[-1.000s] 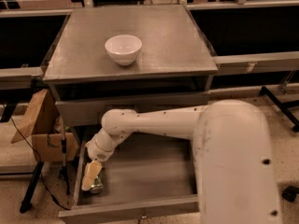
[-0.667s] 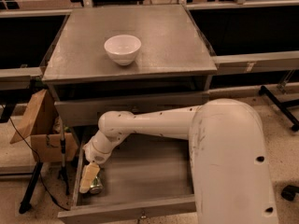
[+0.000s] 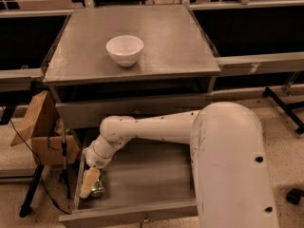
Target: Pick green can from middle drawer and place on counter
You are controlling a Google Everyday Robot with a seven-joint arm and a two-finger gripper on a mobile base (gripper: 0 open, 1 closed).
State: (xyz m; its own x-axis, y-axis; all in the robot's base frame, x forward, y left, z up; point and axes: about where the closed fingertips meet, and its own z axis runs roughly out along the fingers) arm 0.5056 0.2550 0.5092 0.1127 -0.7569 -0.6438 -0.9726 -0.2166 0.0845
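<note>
Next, I grip the green can's body [image 3: 99,187] in the open middle drawer's front corner.
The middle drawer [image 3: 142,184] is pulled open below the counter [image 3: 156,37]. The green can [image 3: 99,189] is in the drawer's front left corner; only a small dark, silvery part of it shows. My gripper [image 3: 90,182] hangs from the white arm [image 3: 142,129], reaches down into that corner, and sits right against the can's left side, covering part of it. I cannot tell whether it holds the can.
A white bowl [image 3: 124,50] stands on the counter, left of centre. The drawer front above [image 3: 137,110] is closed. A cardboard box [image 3: 42,132] and a stand with cables [image 3: 64,160] are left of the cabinet. The arm's large white body [image 3: 232,170] covers the drawer's right side.
The gripper has edged slightly left and down toward the can in the drawer's front left corner. The bowl and the drawer have not moved.
</note>
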